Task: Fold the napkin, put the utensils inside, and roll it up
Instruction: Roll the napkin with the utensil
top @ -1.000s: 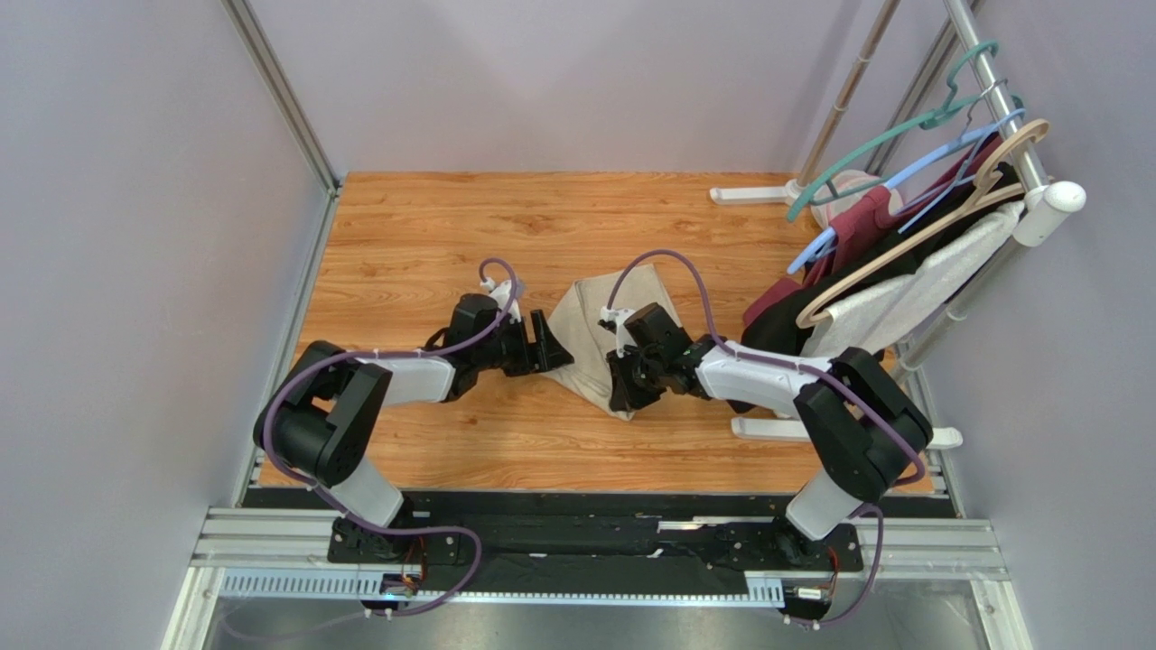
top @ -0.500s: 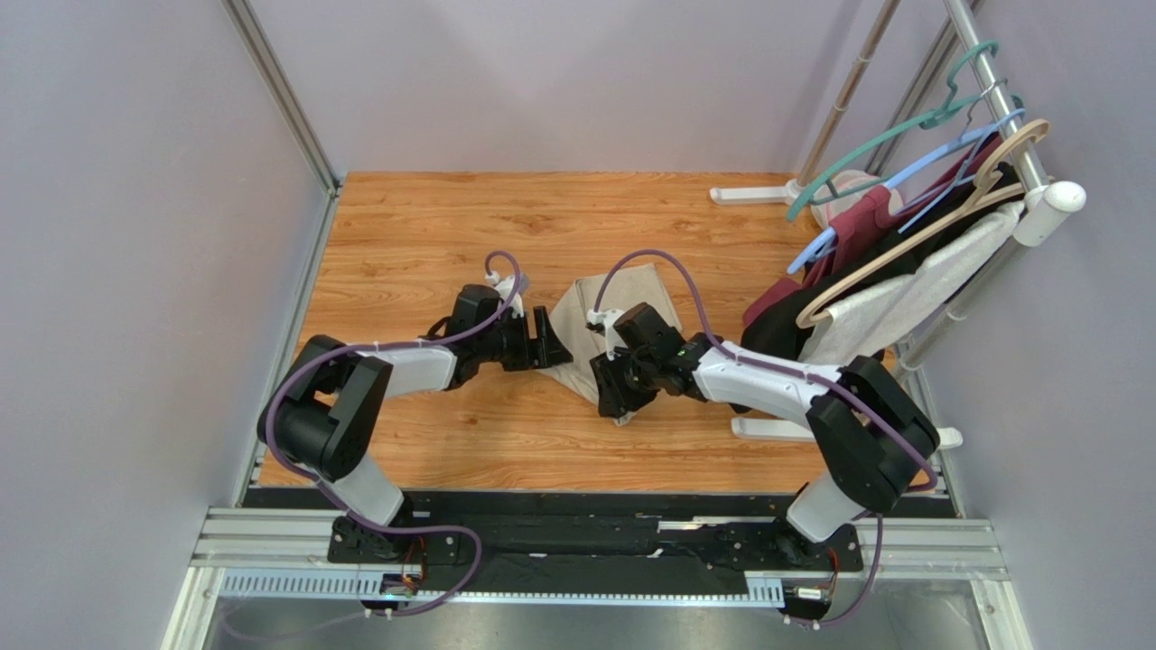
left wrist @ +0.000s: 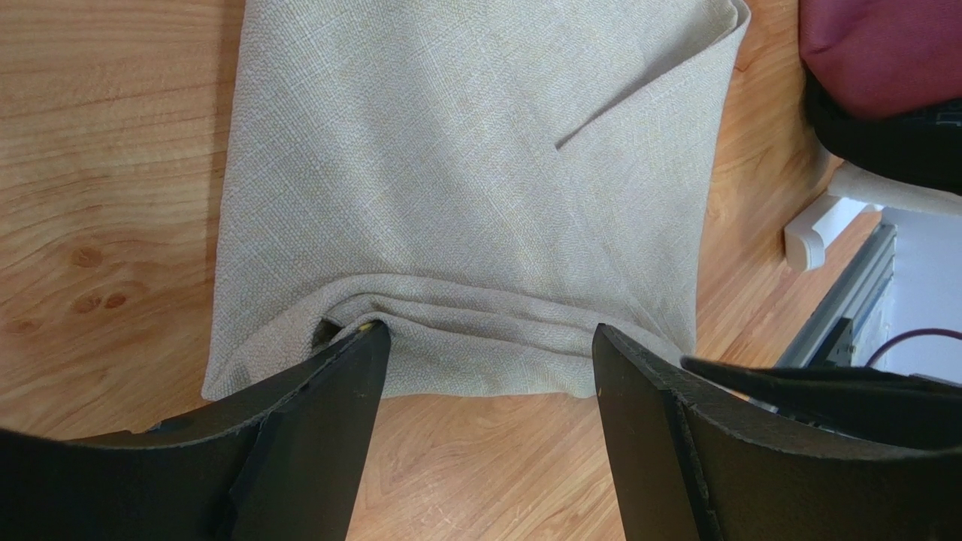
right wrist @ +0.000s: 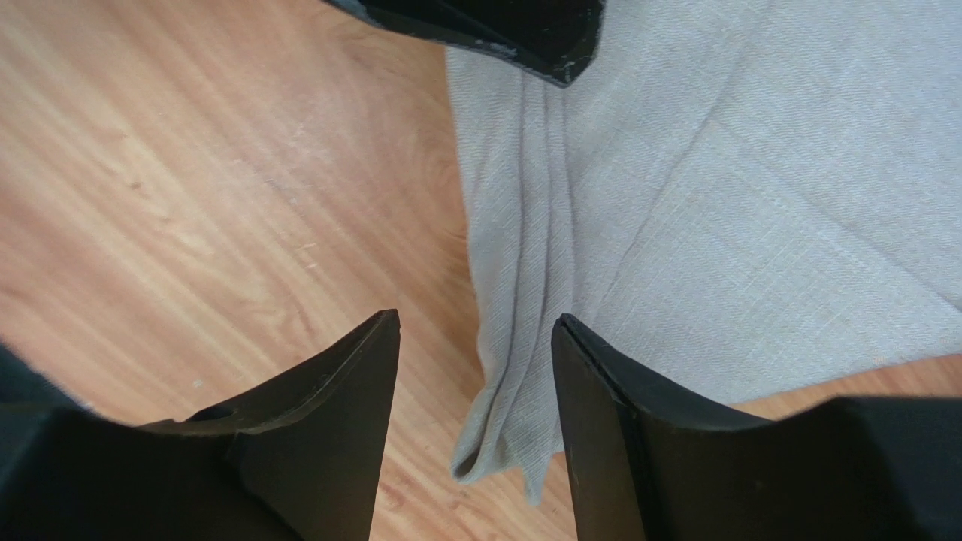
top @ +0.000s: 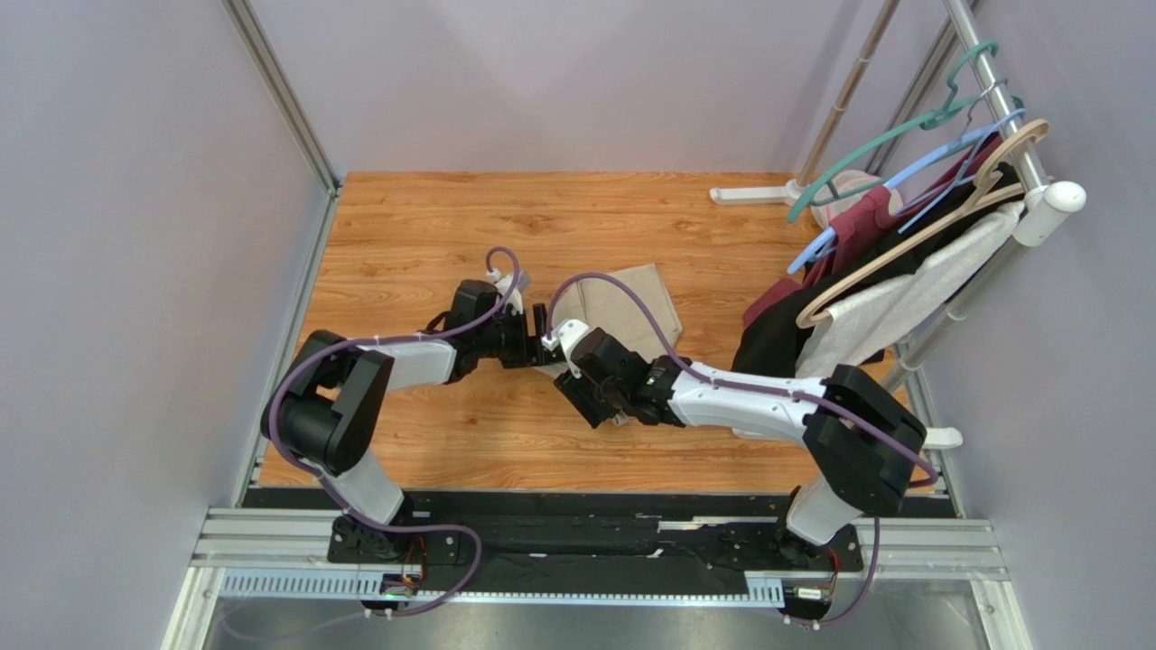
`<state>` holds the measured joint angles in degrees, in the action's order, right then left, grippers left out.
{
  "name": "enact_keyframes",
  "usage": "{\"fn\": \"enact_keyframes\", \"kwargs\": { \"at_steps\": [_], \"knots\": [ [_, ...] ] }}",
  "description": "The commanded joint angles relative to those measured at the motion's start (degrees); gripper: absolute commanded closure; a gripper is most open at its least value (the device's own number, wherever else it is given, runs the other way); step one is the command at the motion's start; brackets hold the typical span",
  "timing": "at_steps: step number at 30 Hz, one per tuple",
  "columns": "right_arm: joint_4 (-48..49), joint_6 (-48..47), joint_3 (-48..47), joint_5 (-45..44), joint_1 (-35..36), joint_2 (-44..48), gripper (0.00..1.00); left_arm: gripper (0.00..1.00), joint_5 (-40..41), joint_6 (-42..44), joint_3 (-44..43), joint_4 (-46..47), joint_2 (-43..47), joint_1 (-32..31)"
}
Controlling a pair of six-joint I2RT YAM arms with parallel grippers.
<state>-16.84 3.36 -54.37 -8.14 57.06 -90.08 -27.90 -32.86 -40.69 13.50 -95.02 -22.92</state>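
The rolled edge is gaping at my left gripper's fingertip. My right gripper should pinch the roll while my left gripper backs away to take the flared corner (left wrist: 229, 375).
The beige napkin (top: 635, 301) lies folded on the wooden table, its near-left edge bunched into a narrow roll (left wrist: 497, 310). My left gripper (top: 546, 341) (left wrist: 488, 338) is open at that rolled edge, and one fingertip (left wrist: 367, 344) touches the cloth. My right gripper (top: 597, 396) (right wrist: 474, 327) is also open, hanging over the roll's near end (right wrist: 508, 434), which lies loose between the jaws. Neither gripper holds anything. The utensils are out of view in every frame.
A clothes rack (top: 997, 115) with hangers and maroon, black and white garments (top: 869, 278) stands at the right, its white feet (top: 750, 194) on the table. The maroon garment (left wrist: 881, 51) shows to the right of the napkin. Grey walls enclose the left and back.
My right gripper has opened, let go of the napkin and slid left along its near edge, uncovering more cloth. The left gripper has stayed open in place.
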Motion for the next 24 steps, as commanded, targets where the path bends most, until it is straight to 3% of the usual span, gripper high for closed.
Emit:
{"fn": "enact_keyframes", "kwargs": {
  "at_steps": [1, 8, 13, 18, 21, 24],
  "knots": [
    [6.9, -4.6, 0.1, -9.0, 0.8, -2.8, 0.43, 0.21, 5.5, 3.8, 2.0, -8.8, -3.6, 1.1],
    [8.4, -5.2, -1.1, -6.5, 0.2, -8.2, 0.44, 0.21, 4.9, 4.0, 1.6, -8.8, -3.8, 1.5],
    [7.7, -1.7, -1.1, -0.1, -2.7, -9.9, 0.50, 0.21, 4.8, 4.5, 1.3, -9.3, -3.8, 1.6],
    [5.6, 0.7, -0.7, 7.3, -7.2, -10.5, 0.78, 0.21, 4.3, 4.9, 1.5, -8.8, -3.1, 1.6],
    [4.5, 1.3, -0.1, 13.3, -9.0, -11.8, 0.90, 0.20, 4.2, 4.6, 2.0, -8.0, -1.2, 1.8],
    [4.3, 2.2, 0.5, 18.0, -10.3, -12.9, 0.96, 0.19, 4.5, 3.9, 2.5, -7.7, 1.3, 2.3]
  ]
}}
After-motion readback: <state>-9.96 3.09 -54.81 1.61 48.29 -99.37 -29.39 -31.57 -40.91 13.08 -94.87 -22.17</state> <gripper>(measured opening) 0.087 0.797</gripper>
